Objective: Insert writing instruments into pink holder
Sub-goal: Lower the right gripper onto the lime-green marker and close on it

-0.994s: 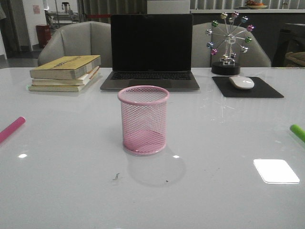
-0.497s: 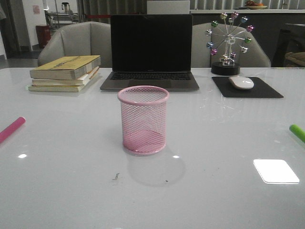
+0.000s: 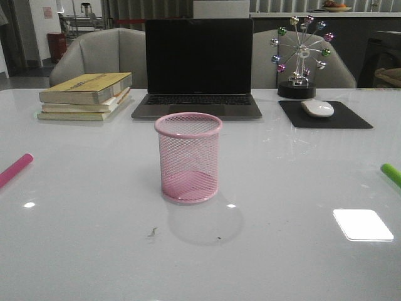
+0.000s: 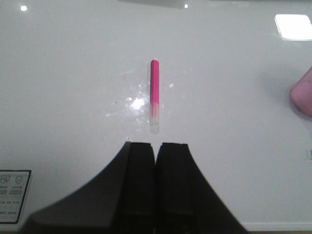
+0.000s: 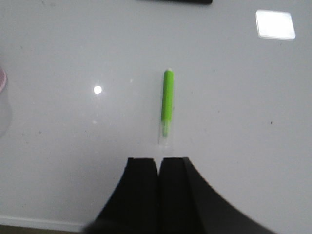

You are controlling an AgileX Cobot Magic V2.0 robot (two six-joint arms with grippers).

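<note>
The green marker has its far end [image 3: 390,172] [image 5: 167,84] pointing toward the black pad under the mouse. My right gripper will close on the marker near that end.
The pink wire-mesh holder [image 3: 188,157] stands upright and empty at the middle of the white table. The magenta marker [image 3: 15,169] lies flat at the table's left edge; in the left wrist view the magenta marker [image 4: 154,93] lies just beyond my left gripper [image 4: 156,145], which is shut and empty. The lime green marker [image 3: 391,174] lies at the right edge; in the right wrist view the green marker [image 5: 167,105] rests a little beyond my right gripper [image 5: 158,159], also shut and empty. Neither arm shows in the front view.
A laptop [image 3: 198,66] stands behind the holder, with stacked books [image 3: 86,95] at the back left. At the back right are a mouse [image 3: 317,108] on a black pad [image 3: 324,115] and a ferris-wheel ornament [image 3: 301,55]. The holder's edge [image 4: 303,95] shows in the left wrist view.
</note>
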